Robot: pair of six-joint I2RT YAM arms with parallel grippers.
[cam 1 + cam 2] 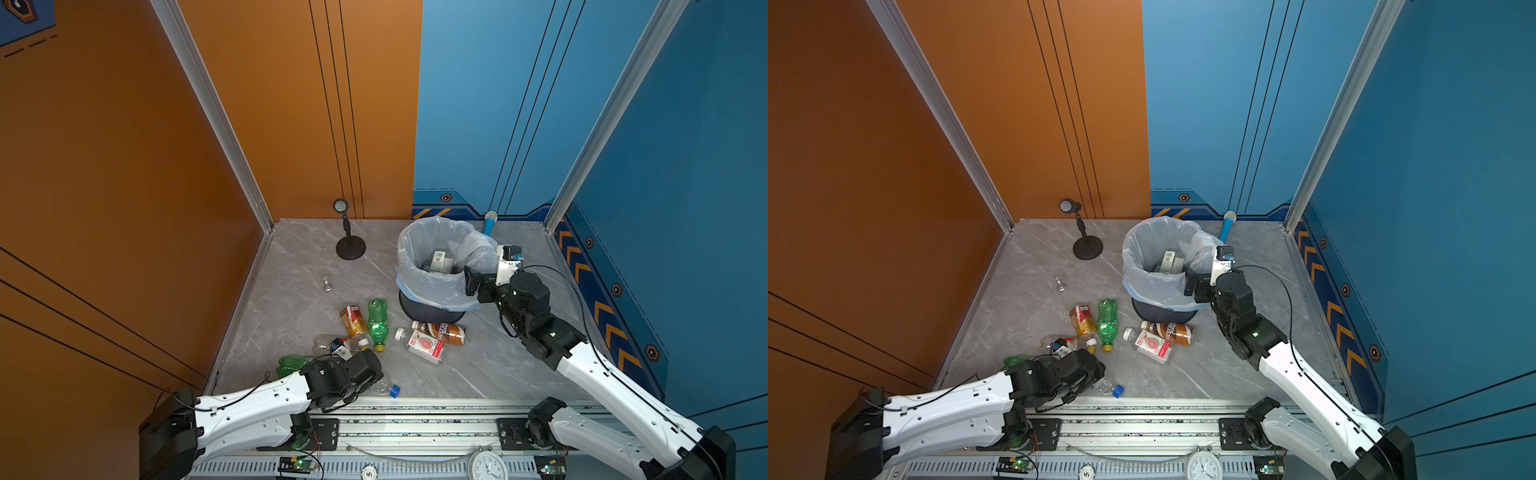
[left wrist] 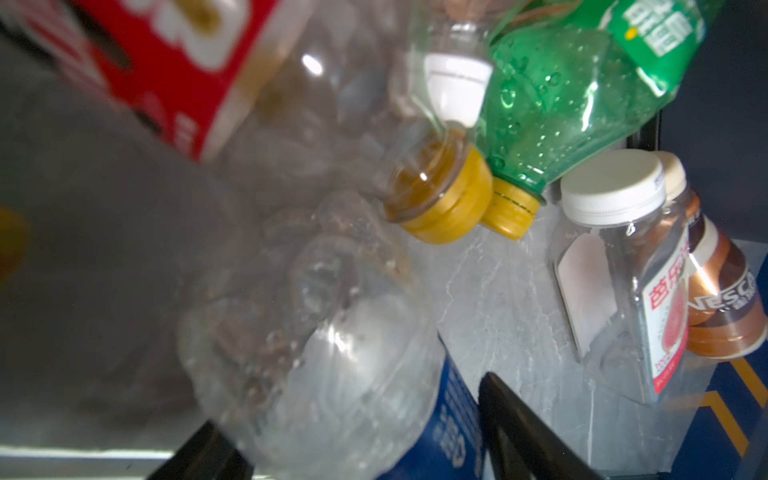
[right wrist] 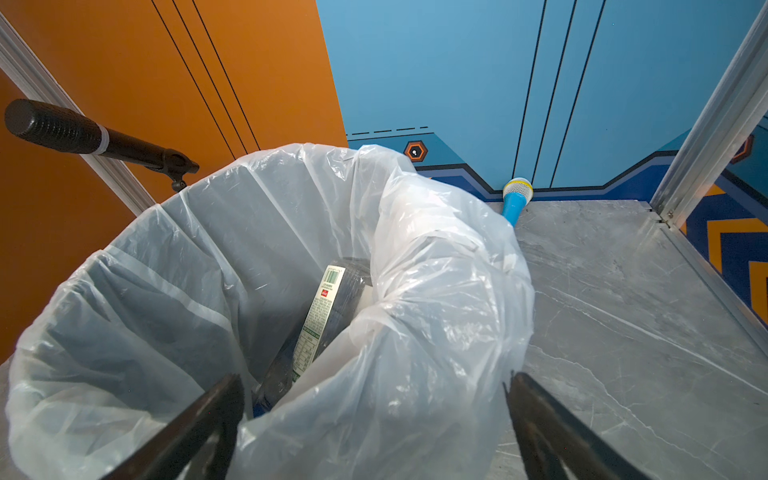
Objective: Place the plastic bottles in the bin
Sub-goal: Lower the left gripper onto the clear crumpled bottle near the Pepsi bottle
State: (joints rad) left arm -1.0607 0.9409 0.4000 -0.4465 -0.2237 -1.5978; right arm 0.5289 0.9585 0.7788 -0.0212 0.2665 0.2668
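Observation:
The clear bottle is slanted across my left gripper's fingers. Next, I open them, line them up with the bottle and close around its blue label (image 2: 449, 428) before I lift it.
In the left wrist view my left gripper (image 2: 349, 401) is shut on a clear bottle with a blue label (image 2: 332, 374); its blue cap (image 1: 395, 390) sticks out from under the arm in both top views. Ahead lie a green bottle (image 1: 377, 322), an amber red-labelled bottle (image 1: 353, 322), a brown bottle (image 1: 442, 332) and a clear pink-labelled bottle (image 1: 424, 345). Another green bottle (image 1: 291, 363) lies beside the left arm. My right gripper (image 3: 374, 376) stands open over the near right rim of the bag-lined bin (image 1: 432, 286), holding nothing. A dark bottle (image 3: 328, 316) lies inside.
A black round-based stand (image 1: 350, 245) rises at the back left, and a small silver figurine (image 1: 328, 284) stands in front of it. A blue microphone (image 1: 489, 222) leans on the back wall behind the bin. Walls close three sides; a clock (image 1: 487, 465) sits on the front rail.

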